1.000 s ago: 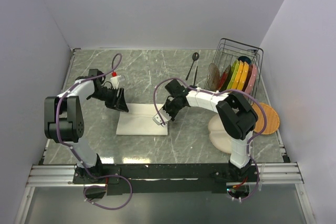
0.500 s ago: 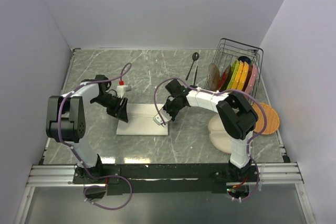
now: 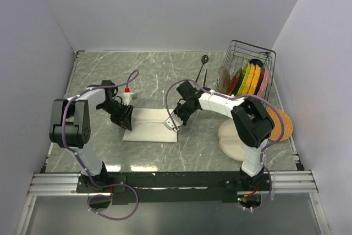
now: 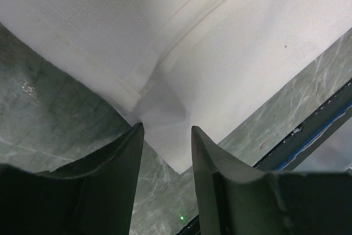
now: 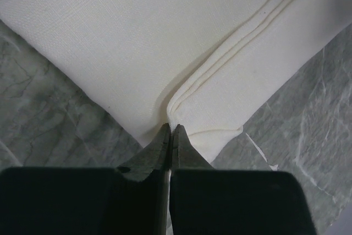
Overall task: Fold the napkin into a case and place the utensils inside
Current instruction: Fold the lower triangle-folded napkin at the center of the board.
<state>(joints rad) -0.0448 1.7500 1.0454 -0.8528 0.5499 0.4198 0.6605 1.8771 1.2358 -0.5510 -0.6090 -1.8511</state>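
Observation:
Next, my left gripper moves outward and pinches the napkin's folded strip's end (image 4: 124,95), because its open fingers are on both sides of the napkin's lower layer, past the fold seam.
The napkin (image 3: 147,125) lies as a cream-white folded rectangle on the marble table between the two arms. My left gripper (image 3: 126,118) is at its left end. In the left wrist view this gripper (image 4: 166,129) stands open, its fingers straddling the edge of the napkin (image 4: 220,42) near a corner, with a fold seam running away from them. My right gripper (image 3: 171,123) is at the right end. The right wrist view shows it (image 5: 170,127) shut on the layered fold edge of the napkin (image 5: 110,42). The utensils, a dark spoon (image 3: 204,59) and fork (image 3: 204,81), lie at the back.
A wire dish rack (image 3: 251,53) holding several colourful plates stands at the back right. A beige divided plate (image 3: 232,138) and an orange plate (image 3: 284,125) lie on the right, partly under the right arm. The table's front rail (image 3: 165,180) runs along the near edge.
My left gripper has moved to the front and down onto the napkin's left edge, its jaws narrowing a little. My right gripper has shifted slightly right and back, still pinching the cloth.

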